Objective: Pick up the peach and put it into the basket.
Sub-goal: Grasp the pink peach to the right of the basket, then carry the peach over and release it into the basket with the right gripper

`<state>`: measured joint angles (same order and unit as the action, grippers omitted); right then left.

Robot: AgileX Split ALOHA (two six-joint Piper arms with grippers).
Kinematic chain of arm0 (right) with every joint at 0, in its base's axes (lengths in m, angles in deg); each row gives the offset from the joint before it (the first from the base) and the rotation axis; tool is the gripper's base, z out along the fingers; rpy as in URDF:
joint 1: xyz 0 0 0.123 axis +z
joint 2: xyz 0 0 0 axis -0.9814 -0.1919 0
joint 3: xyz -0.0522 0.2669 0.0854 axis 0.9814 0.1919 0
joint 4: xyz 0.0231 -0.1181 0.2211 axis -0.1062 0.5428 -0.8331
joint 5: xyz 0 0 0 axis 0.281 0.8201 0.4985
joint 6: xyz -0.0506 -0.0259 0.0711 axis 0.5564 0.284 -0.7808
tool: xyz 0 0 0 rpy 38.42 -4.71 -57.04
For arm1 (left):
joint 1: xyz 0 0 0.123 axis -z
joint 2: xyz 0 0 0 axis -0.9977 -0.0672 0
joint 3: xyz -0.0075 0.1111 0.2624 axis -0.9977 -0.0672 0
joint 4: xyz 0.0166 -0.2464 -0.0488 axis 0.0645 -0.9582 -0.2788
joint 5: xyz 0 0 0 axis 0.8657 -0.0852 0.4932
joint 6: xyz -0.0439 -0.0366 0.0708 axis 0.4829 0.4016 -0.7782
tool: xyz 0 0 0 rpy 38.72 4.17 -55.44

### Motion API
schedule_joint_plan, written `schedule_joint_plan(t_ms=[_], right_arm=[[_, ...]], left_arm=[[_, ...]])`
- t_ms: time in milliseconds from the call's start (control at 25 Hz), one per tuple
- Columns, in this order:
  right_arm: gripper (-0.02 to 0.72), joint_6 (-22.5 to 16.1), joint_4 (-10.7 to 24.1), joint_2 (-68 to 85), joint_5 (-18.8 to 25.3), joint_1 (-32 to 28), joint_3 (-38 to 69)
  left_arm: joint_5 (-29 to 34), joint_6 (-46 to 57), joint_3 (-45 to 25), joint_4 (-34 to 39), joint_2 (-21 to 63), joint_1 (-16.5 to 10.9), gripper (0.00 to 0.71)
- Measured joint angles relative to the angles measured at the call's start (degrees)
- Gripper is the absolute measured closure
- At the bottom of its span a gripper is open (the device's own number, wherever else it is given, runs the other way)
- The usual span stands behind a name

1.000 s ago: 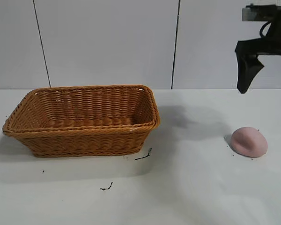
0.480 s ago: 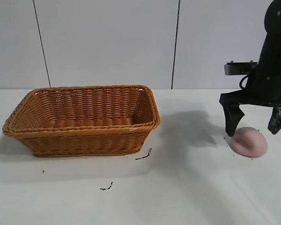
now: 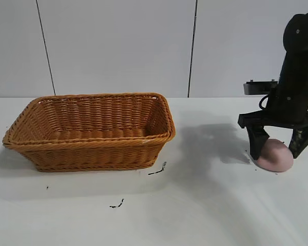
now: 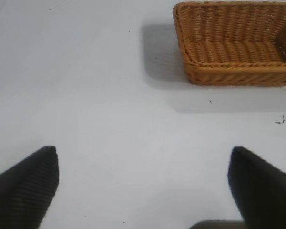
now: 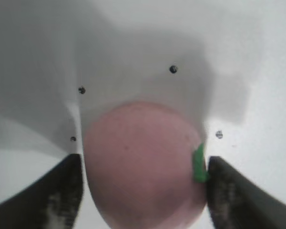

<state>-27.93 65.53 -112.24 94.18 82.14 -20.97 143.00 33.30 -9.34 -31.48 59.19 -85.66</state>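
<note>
Next, my right gripper releases the peach on the bottom of the basket, just behind the middle of the front rim (image 3: pixel 93 132).
The pale-pink peach (image 3: pixel 275 160) lies on the white table at the right. My right gripper (image 3: pixel 276 152) has come down over it, with one black finger on each side. In the right wrist view the peach (image 5: pixel 143 157) fills the gap between the fingertips (image 5: pixel 66 181) and shows a small green leaf mark (image 5: pixel 198 164) beside one finger. The jaws are open and a thin gap shows on one side. The orange-brown wicker basket (image 3: pixel 92 148) stands at the left, empty. My left gripper (image 4: pixel 143 164) is open over bare table and is out of the exterior view. It sees the basket (image 4: pixel 233 74) farther off.
Small black scraps (image 3: pixel 157 170) lie on the table in front of the basket, and another scrap (image 3: pixel 117 205) lies nearer the front edge. Dark specks (image 5: pixel 173 69) dot the table round the peach. A white panelled wall stands behind the table.
My right gripper has come down from above the table onto the peach, and its fingers now stand on either side of it. The peach and the basket have not moved.
</note>
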Motion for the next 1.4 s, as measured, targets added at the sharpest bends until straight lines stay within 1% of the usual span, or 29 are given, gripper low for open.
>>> schedule_joint_plan(t_ms=[80, 240, 320, 400, 480, 560, 600, 760, 840, 1040, 1200, 1400], right_arm=[[0.710, 0.1, 0.2, 1.3, 0.8, 0.0, -0.2], [0.710, 0.3, 0.7, 5.9, 5.6, 0.0, -4.0], [0.710, 0.4, 0.8, 8.5, 8.5, 0.0, -7.9], [0.710, 0.4, 0.8, 9.8, 12.4, 0.0, -12.4], [0.710, 0.4, 0.1, 10.1, 15.6, 0.0, -17.0], [0.710, 0.4, -0.5, 10.0, 16.7, 0.4, -21.3], [0.710, 0.4, -1.2, 10.0, 16.8, 0.9, -23.2], [0.710, 0.4, -1.2, 10.0, 16.9, 5.0, -29.3], [0.710, 0.4, -1.2, 10.0, 16.9, 8.1, -31.2], [0.710, 0.3, -1.9, 9.4, 16.1, 18.4, -32.7], [0.710, 0.3, -2.3, 6.6, 13.3, 25.8, -32.7], [0.710, 0.3, -2.5, 0.1, 6.7, 30.9, -32.7]], left_arm=[[0.0, 0.0, 0.0, 0.0, 0.0, 0.0, 0.017], [0.0, 0.0, 0.0, 0.0, 0.0, 0.0, 0.017], [0.0, 0.0, 0.0, 0.0, 0.0, 0.0, 0.017], [0.0, 0.0, 0.0, 0.0, 0.0, 0.0, 0.017], [0.0, 0.0, 0.0, 0.0, 0.0, 0.0, 0.017], [0.0, 0.0, 0.0, 0.0, 0.0, 0.0, 0.017], [0.0, 0.0, 0.0, 0.0, 0.0, 0.0, 0.017], [0.0, 0.0, 0.0, 0.0, 0.0, 0.0, 0.017], [0.0, 0.0, 0.0, 0.0, 0.0, 0.0, 0.017], [0.0, 0.0, 0.0, 0.0, 0.0, 0.0, 0.017], [0.0, 0.0, 0.0, 0.0, 0.0, 0.0, 0.017], [0.0, 0.0, 0.0, 0.0, 0.0, 0.0, 0.017]])
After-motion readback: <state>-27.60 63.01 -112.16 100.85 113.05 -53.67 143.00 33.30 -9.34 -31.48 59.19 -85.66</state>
